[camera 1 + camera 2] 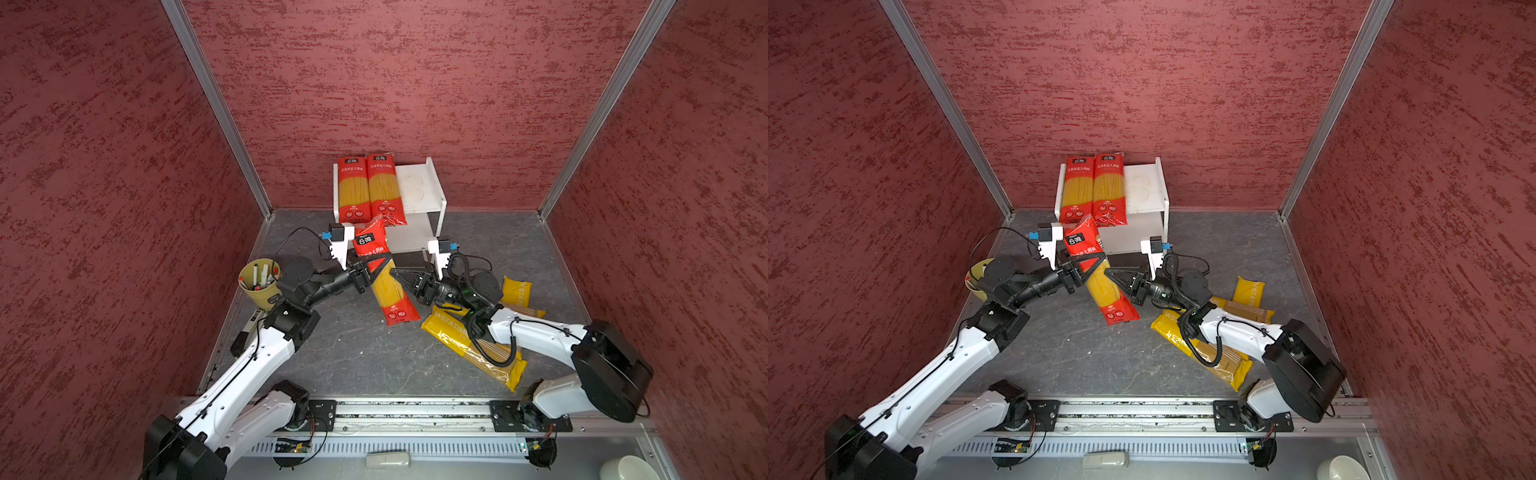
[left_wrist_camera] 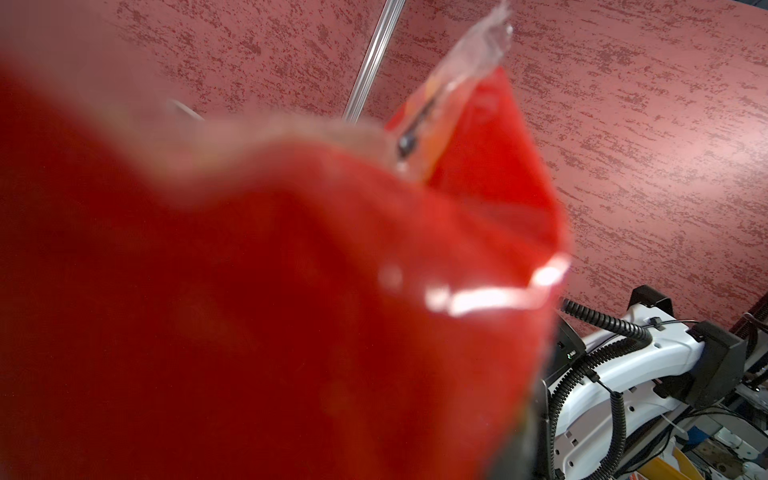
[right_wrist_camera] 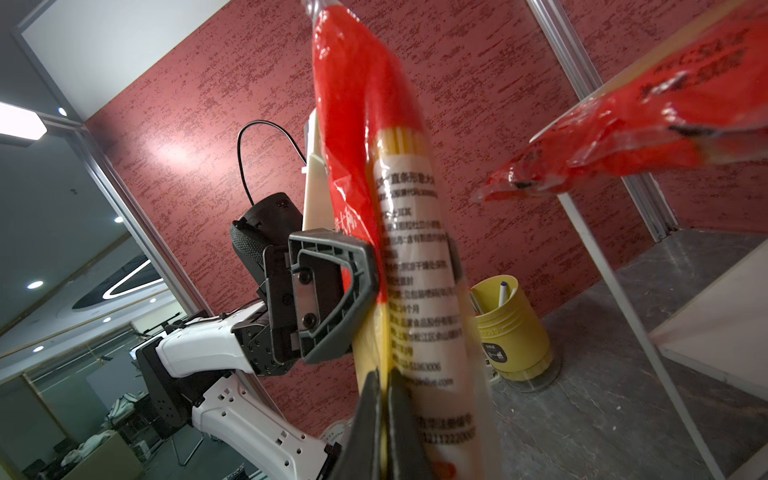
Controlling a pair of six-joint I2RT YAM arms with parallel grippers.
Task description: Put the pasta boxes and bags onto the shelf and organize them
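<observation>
The robot's right gripper is on the red pack's middle edge beside the left gripper, so it should open and take the pack's lower end (image 1: 401, 311) before shelving the pack.
A red pasta pack (image 1: 390, 291) (image 1: 1106, 291) hangs tilted in front of the shelf (image 1: 424, 183). My left gripper (image 1: 380, 266) (image 3: 415, 274) is shut on its middle, one finger on each side. This pack fills the left wrist view (image 2: 291, 332). My right gripper (image 1: 394, 272) (image 3: 384, 376) is shut at the pack's right edge, with a thin yellow strip of it pinched between the fingers. Two red packs (image 1: 353, 189) (image 1: 384, 187) lie side by side on the left of the shelf's top board. Yellow packs (image 1: 469, 349) (image 1: 515, 291) lie on the floor under the right arm.
A yellow-green cup of markers (image 1: 259, 282) (image 3: 511, 328) stands by the left wall, close behind the left arm. Red walls close in three sides. A white bowl (image 1: 627, 469) and a pale flat object (image 1: 388, 459) sit beyond the front rail.
</observation>
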